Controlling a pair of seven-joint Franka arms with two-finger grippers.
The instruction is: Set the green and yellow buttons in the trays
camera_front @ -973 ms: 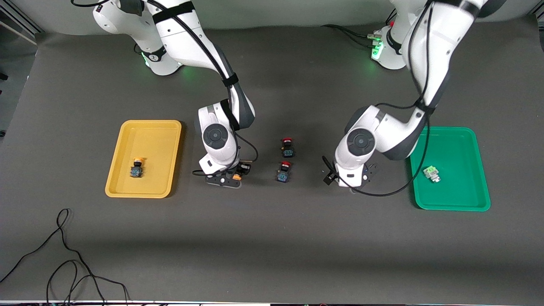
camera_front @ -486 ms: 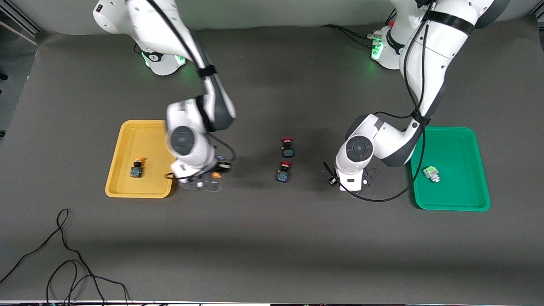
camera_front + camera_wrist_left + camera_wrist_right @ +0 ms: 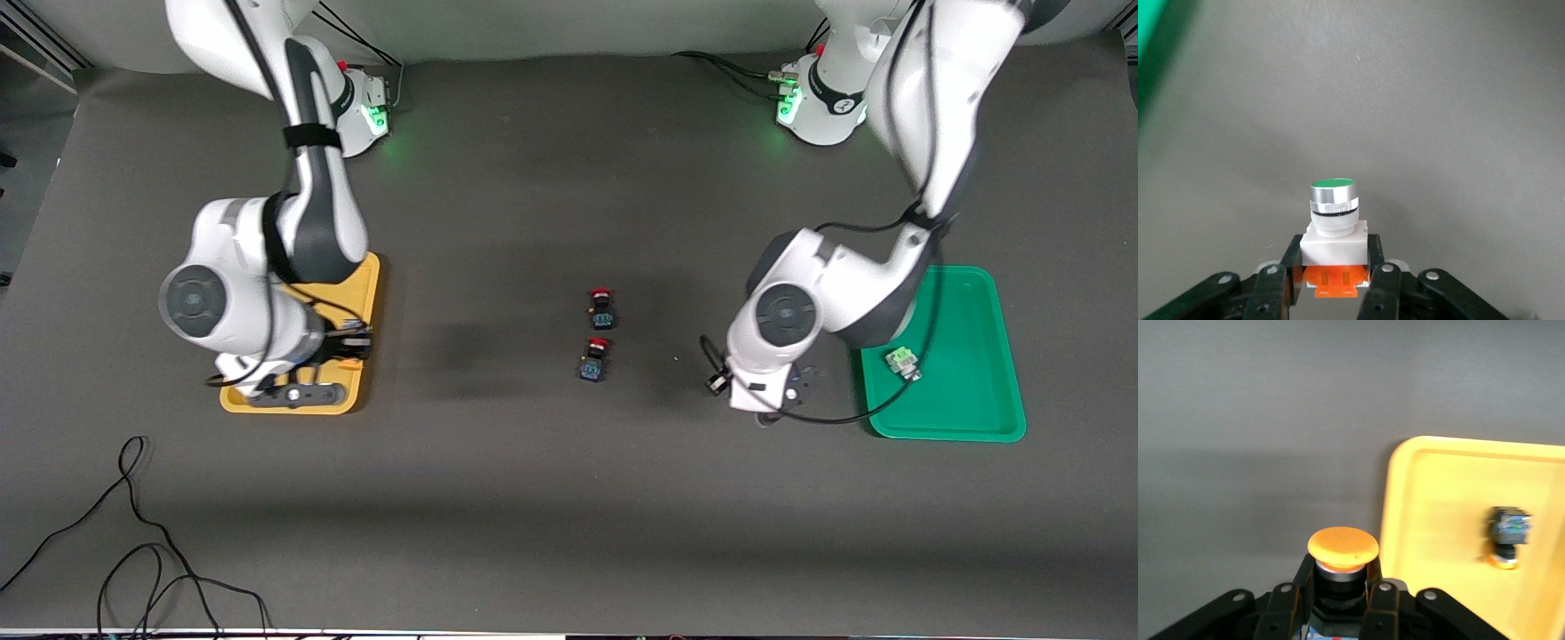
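Note:
The yellow button will go down from my right gripper in the yellow tray [image 3: 326,366] [image 3: 1446,530], between the second yellow button and the table-middle rim.
My right gripper [image 3: 1341,593] is shut on a yellow button [image 3: 1343,550] with a round orange-yellow cap. It hangs over the yellow tray [image 3: 366,284], at the rim nearer the table's middle. A second yellow button [image 3: 1508,533] lies in that tray and is hidden by the arm in the front view. My left gripper [image 3: 1333,267] is shut on a green button [image 3: 1333,200] with a round green cap, white body and orange base. It hangs over the mat [image 3: 769,404] just beside the green tray [image 3: 965,302]. A pale green button [image 3: 902,362] lies in that tray.
Two red-capped black-blue switches [image 3: 603,308] [image 3: 594,359] stand in the middle of the table between the trays. Loose black cables [image 3: 133,533] lie on the mat near the front camera at the right arm's end.
The right arm swung from the table's middle to over the yellow tray, carrying the yellow button. The left gripper shut on the green button and shifted slightly toward the green tray.

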